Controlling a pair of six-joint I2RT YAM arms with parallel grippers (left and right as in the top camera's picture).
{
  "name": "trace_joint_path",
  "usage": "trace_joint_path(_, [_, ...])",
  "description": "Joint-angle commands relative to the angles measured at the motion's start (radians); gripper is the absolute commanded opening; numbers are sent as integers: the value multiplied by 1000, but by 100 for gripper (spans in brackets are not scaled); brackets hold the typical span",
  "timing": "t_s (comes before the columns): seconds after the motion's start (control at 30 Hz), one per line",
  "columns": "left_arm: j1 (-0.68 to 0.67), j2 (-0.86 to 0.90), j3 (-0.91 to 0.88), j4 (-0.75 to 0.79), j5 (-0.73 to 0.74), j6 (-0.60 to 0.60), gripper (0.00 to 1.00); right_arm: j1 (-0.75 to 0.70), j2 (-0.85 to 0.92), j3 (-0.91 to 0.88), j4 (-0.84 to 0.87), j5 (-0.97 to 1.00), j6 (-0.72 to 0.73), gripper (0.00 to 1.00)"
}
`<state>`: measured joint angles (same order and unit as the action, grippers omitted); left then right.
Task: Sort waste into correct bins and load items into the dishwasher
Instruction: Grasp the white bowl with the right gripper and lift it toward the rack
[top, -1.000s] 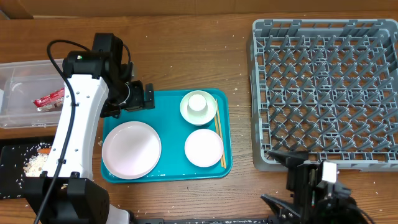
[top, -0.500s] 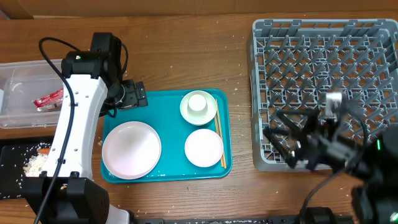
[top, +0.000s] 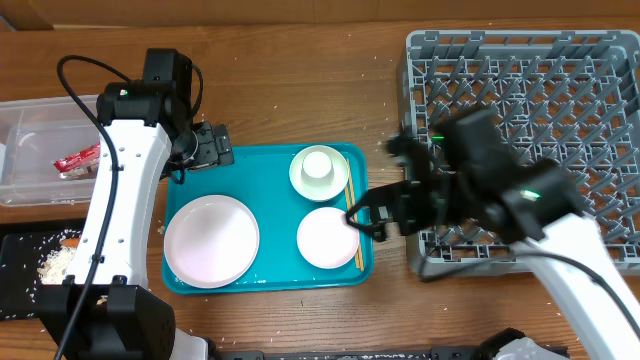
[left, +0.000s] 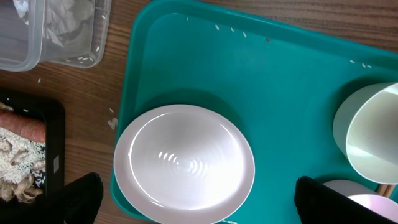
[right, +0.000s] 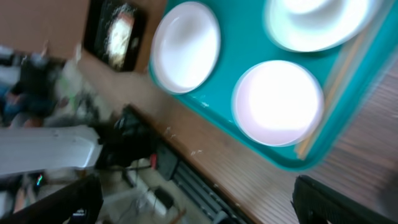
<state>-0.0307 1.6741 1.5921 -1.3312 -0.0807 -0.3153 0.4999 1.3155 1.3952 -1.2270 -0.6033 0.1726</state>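
Next, I move my right gripper to the small bowl next to the chopsticks and close it on its rim (top: 353, 251) (right: 302, 132).
On the teal tray (top: 270, 165) lie a large round plate (top: 211, 240), a small bowl (top: 327, 237), a cup in a bowl (top: 319, 170) and chopsticks (top: 353, 225). The clear tub (top: 35, 135) holds the red wrapper (top: 78, 158); foil (left: 68, 18) shows in it in the left wrist view. The black tray (top: 20, 295) holds rice (top: 55, 262) and the carrot (top: 70, 240). The dish rack (top: 530, 130) is at the right. My left gripper (top: 215, 145) is open and empty above the tray's left rim. My right gripper (top: 372, 212) is open and empty by the tray's right edge, blurred.
Rice grains are scattered on the wooden table round the tray. The left wrist view shows the large plate (left: 185, 165) below open jaws (left: 199, 211). The right wrist view shows the plate, the small bowl (right: 185, 46) (right: 278, 102) and the table's front edge.
My right arm has swung up from the table's front edge and left across the rack's corner to the tray's right side. My left gripper has drifted slightly left.
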Motion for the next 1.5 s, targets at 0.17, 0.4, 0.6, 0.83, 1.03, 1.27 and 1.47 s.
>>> trace_joint_path(0.17, [26,3,-2,-6,-61,35,100,279,234,32,161,238,170,100])
trace_joint_path(0.4, [131,3,-2,-6,-56,12,100,369,449,32,169,434,325,100])
trace_joint_path(0.6, [208,3,-2,-6,-50,12,100,369,509,31,249,395,325,100])
trace_joint_path(0.83, [214,3,-2,-5,-50,12,100,376,528,31,262,509,379,84])
trace_joint_path(1.03, [214,3,-2,-2,-50,12,100,402,600,31,263,536,437,87])
trace_joint_path(1.27, [214,3,-2,-2,-50,12,100,431,658,30,272,558,491,76])
trace_joint_path(1.47, [214,3,-2,-2,-50,12,100,452,672,30,274,568,496,58])
